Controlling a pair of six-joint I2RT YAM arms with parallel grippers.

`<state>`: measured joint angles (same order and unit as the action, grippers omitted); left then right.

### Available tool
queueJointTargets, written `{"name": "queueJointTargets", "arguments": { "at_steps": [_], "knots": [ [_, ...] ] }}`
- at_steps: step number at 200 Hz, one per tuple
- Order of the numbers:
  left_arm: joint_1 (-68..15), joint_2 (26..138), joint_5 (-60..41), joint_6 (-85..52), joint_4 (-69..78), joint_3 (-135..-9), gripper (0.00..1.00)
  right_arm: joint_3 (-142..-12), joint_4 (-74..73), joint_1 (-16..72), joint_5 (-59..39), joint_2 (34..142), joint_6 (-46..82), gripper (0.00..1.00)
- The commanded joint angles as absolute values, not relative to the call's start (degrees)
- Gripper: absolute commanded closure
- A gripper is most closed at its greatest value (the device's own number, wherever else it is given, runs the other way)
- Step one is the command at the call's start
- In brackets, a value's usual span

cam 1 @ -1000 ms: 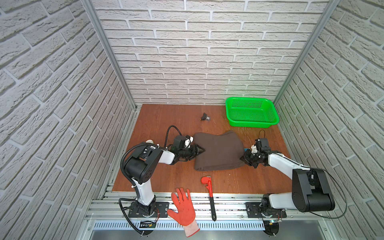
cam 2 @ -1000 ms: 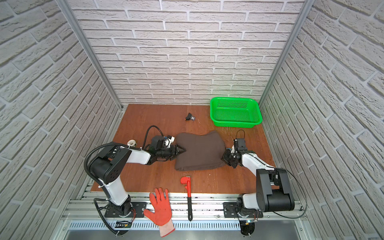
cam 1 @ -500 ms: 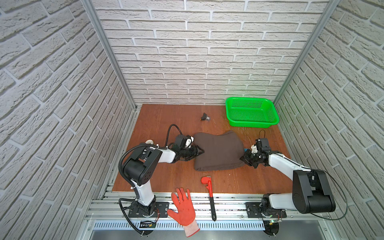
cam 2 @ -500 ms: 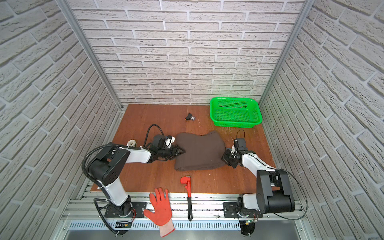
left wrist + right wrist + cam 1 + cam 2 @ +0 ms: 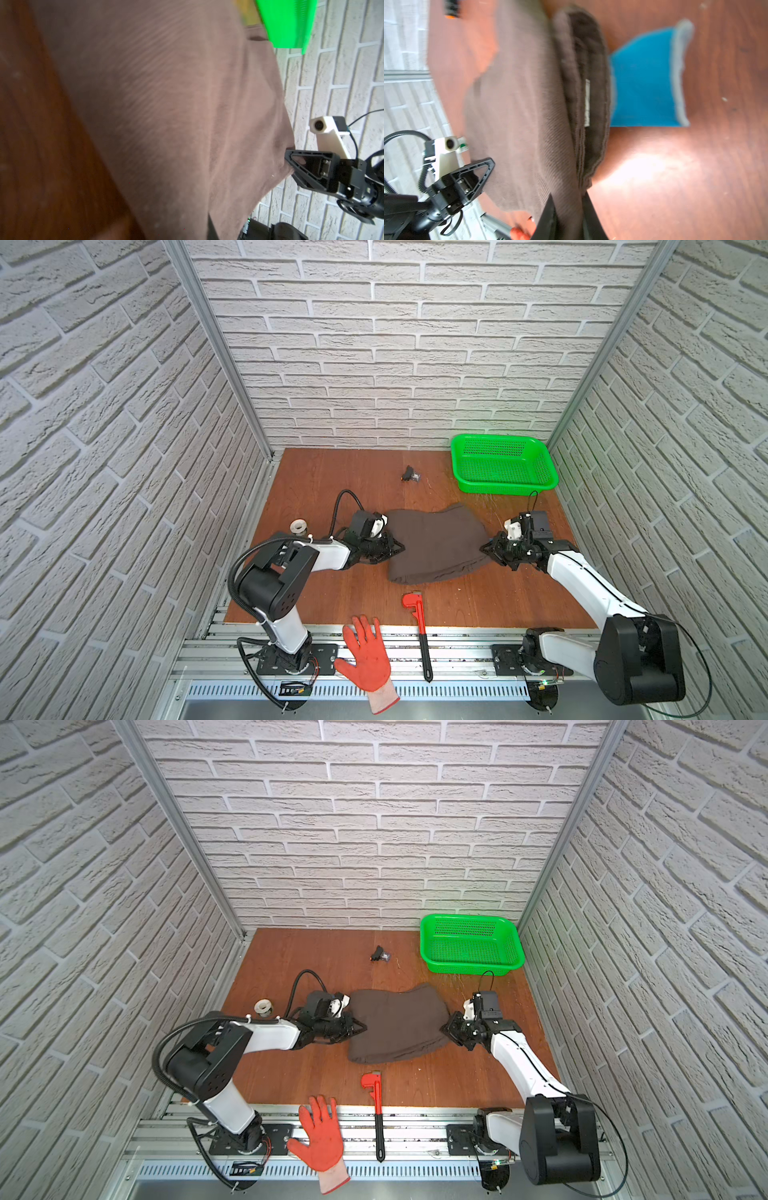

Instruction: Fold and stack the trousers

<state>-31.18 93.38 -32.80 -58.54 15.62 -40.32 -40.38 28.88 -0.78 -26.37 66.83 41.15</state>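
Next, I lay the trousers down with my left gripper and let go of them on the table (image 5: 345, 487), between the tape roll and the small black object. The trousers now hang folded between both my grippers.
The dark brown trousers (image 5: 436, 545) (image 5: 397, 1023) hang folded between my two grippers over mid-table in both top views. My left gripper (image 5: 400, 549) (image 5: 362, 1029) is at their left edge, its jaws drawn together on the cloth. Cloth fills much of the left wrist view, with the brick wall, the green basket and my right gripper showing beyond it. My right gripper (image 5: 485, 549) (image 5: 568, 209) is shut on the trousers' right edge, with brown cloth pinched between both fingers. A blue glove cuff (image 5: 643, 79) pokes out from under the folded layers.
A green basket (image 5: 505, 464) stands at the back right. A red pipe wrench (image 5: 417, 614) and an orange glove (image 5: 368, 651) lie at the front edge. A white tape roll (image 5: 298, 526) sits left, and a small black object (image 5: 410, 475) is at the back.
The left gripper's jaws, spread wide a second ago, have closed on the trousers' left edge. The right arm has risen, its grip unchanged.
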Motion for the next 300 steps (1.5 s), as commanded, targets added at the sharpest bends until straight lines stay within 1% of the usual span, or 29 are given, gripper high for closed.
{"name": "queueJointTargets", "arguments": {
  "at_steps": [1, 37, 71, 110, 138, 164, 177, 206, 251, 279, 281, 288, 293, 300],
  "knots": [
    [-30.98, 85.20, -30.69, -54.35, 5.63, -45.37, 1.00, -44.86, 32.31, -0.10, -29.33, 63.82, 39.90, 0.95],
    [-27.90, 77.92, -29.11, -50.70, -6.05, -51.53, 1.00, -51.07, 34.26, 2.46, -29.40, 63.42, 41.44, 0.95],
    [-23.66, 75.45, -29.93, -47.97, -12.42, -55.64, 1.00, -57.25, 32.64, 7.99, -27.25, 66.40, 44.08, 0.95],
    [-16.00, 74.84, -33.02, -44.82, -16.53, -58.93, 1.00, -64.84, 28.41, 15.08, -24.27, 75.21, 46.52, 0.95],
    [-8.02, 76.74, -35.09, -40.92, -19.76, -62.14, 1.00, -71.16, 24.88, 18.74, -23.06, 84.38, 47.44, 0.95],
    [-1.77, 81.86, -36.68, -37.80, -21.76, -66.30, 1.00, -79.30, 21.54, 20.58, -22.31, 94.52, 48.57, 0.95],
    [1.07, 85.13, -37.92, -37.56, -20.40, -68.61, 1.00, -84.74, 19.81, 21.37, -22.15, 100.02, 49.41, 0.95],
    [6.38, 94.64, -38.76, -36.66, -20.90, -78.93, 1.00, -98.36, 16.01, 22.70, -23.01, 112.59, 52.25, 0.95],
    [11.20, 108.47, -41.55, -34.94, -23.99, -97.36, 1.00, -123.50, 16.90, 24.75, -22.16, 133.12, 55.61, 0.95],
    [13.92, 118.15, -41.51, -33.85, -29.31, -103.41, 1.00, -131.59, 16.14, 26.12, -20.66, 143.25, 58.74, 0.94],
    [14.12, 118.75, -41.45, -33.77, -29.63, -103.55, 0.98, -131.95, 16.10, 26.24, -20.57, 143.74, 58.96, 0.94],
    [14.85, 120.54, -40.51, -33.53, -31.04, -104.00, 0.79, -132.78, 16.13, 26.63, -20.21, 145.73, 59.75, 0.91],
    [15.37, 121.57, -38.98, -33.26, -32.34, -104.19, 0.67, -133.33, 16.60, 26.86, -19.83, 146.90, 60.19, 0.84],
    [16.10, 122.47, -37.60, -32.95, -33.55, -104.18, 0.57, -133.86, 17.44, 27.26, -19.52, 148.32, 60.58, 0.74]
  ]
}}
